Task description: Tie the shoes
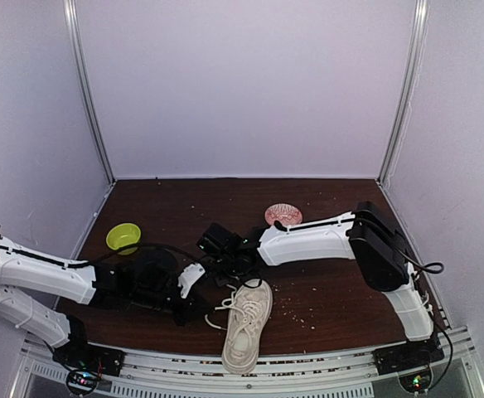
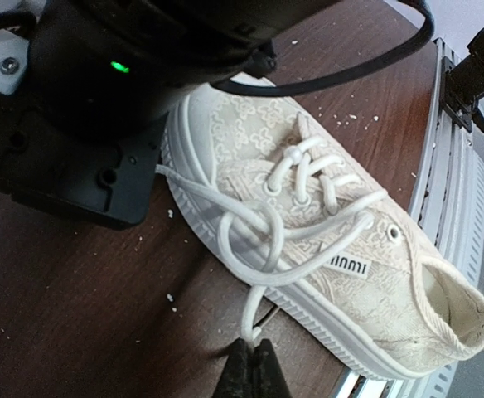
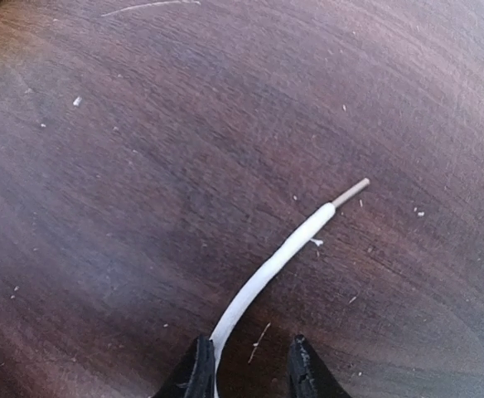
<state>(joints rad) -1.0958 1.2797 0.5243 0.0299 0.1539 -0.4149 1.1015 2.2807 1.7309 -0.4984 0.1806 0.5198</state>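
Observation:
The other lace end sits low and off-center in my open right gripper, so next I lower that gripper and pinch the lace [image 3: 227, 326] before pulling the loop tight.
The cream sneaker [image 1: 246, 329] lies at the table's near edge, toe pointing away, heel by the front rail; it fills the left wrist view [image 2: 325, 240]. Its white laces [image 2: 308, 207] are crossed loosely over the tongue. My left gripper [image 2: 255, 355] is shut on one lace end just left of the shoe's sole; in the top view it [image 1: 196, 313] sits left of the shoe. My right gripper [image 3: 250, 373] is open just above the table beyond the toe [image 1: 234, 274]. The other lace end [image 3: 283, 257] lies between its fingers, against the left finger [image 3: 199, 371].
A lime-green bowl [image 1: 123, 237] stands at the left and a pink bowl [image 1: 283, 215] at the back right. Small crumbs are scattered over the dark wood table [image 1: 333, 298]. The metal front rail [image 1: 308, 365] runs right behind the heel.

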